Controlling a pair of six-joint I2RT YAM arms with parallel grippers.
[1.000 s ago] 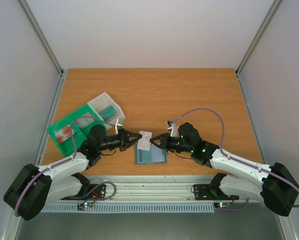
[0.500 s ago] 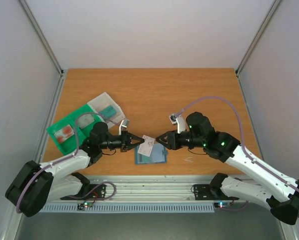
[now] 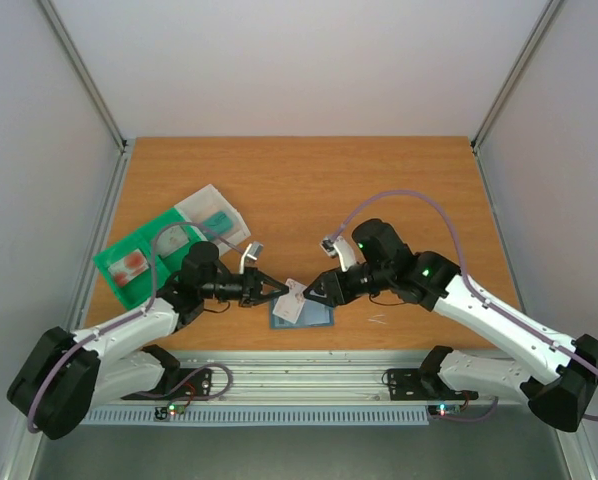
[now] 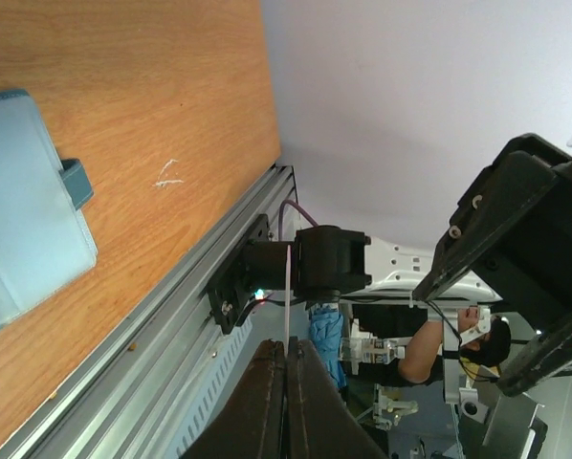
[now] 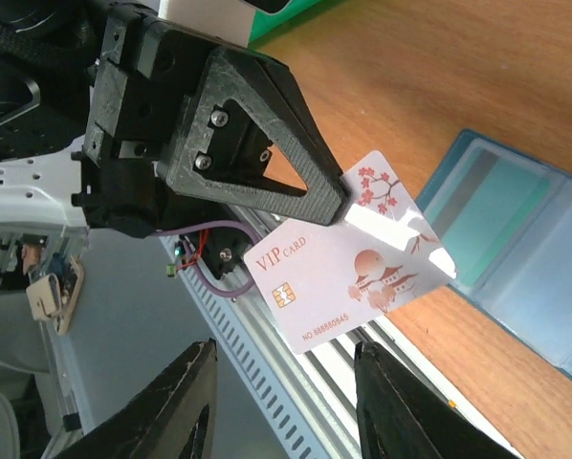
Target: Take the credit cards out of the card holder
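The left gripper holds the credit card by its long edge, so next the right gripper takes the credit card's short edge [image 5: 412, 212], leaving the credit card's far end for the left gripper.
A whitish credit card [image 5: 353, 263] printed with a pink pagoda and "VIP CARD" hangs in the air just above the card holder. My left gripper [image 3: 276, 290] is shut on the card's upper corner. In the left wrist view the card [image 4: 287, 287] stands edge-on out of the shut left gripper [image 4: 287, 346]. My right gripper [image 3: 314, 290] faces it from the right and is open, its fingers [image 5: 186, 406] apart below the card and not touching it. The slate-blue card holder [image 3: 307, 314] lies open and flat on the table, and it shows too as the holder [image 5: 525, 249] under the card.
A green tray [image 3: 137, 262] with a whitish box [image 3: 215, 217] holding something teal sits at the left of the wooden table [image 3: 309, 190]. The metal front rail [image 3: 309, 365] runs just near of the card holder. White walls close in both sides.
My right gripper has opened and let go of the card, and its arm has risen and drawn back a little. My left gripper keeps the card, now slightly further to the front.
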